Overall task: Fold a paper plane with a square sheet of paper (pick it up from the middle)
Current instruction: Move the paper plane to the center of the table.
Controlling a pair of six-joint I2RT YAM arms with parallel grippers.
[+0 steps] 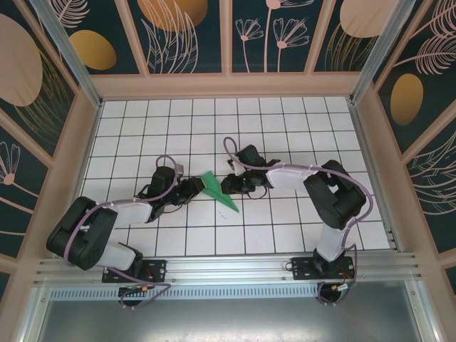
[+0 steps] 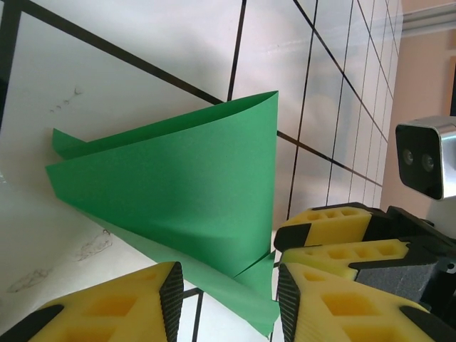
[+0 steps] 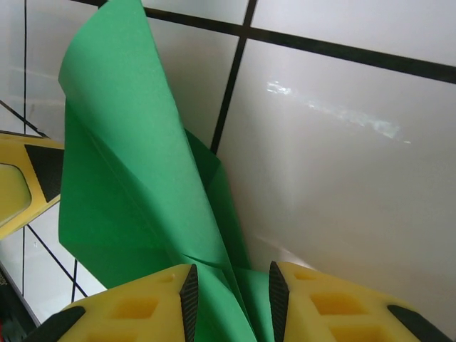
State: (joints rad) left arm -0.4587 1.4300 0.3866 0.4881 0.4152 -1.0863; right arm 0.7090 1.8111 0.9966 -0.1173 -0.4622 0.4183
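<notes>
My right gripper needs to pinch the middle fold (image 3: 211, 253) and turn the paper plane straight with both wings spread, because its tip points crooked across the tiles.
The green sheet of paper (image 1: 216, 189) lies on the tiled table between both grippers, folded into a narrow pointed dart like a paper plane, its tip toward the near right. One flap (image 2: 178, 185) stands up curved off the table. My left gripper (image 1: 195, 189) is at its left side, jaws open (image 2: 228, 292), with the paper's lower edge lying loose in the gap. My right gripper (image 1: 232, 187) is at its right side, also open (image 3: 229, 296), and the folded layers (image 3: 121, 178) run between its pads without being pinched.
The white tiled table (image 1: 285, 128) is walled by a metal frame and patterned panels. The right gripper's yellow fingers (image 2: 335, 231) and wrist camera (image 2: 427, 164) sit just beyond the paper, close to the left fingers.
</notes>
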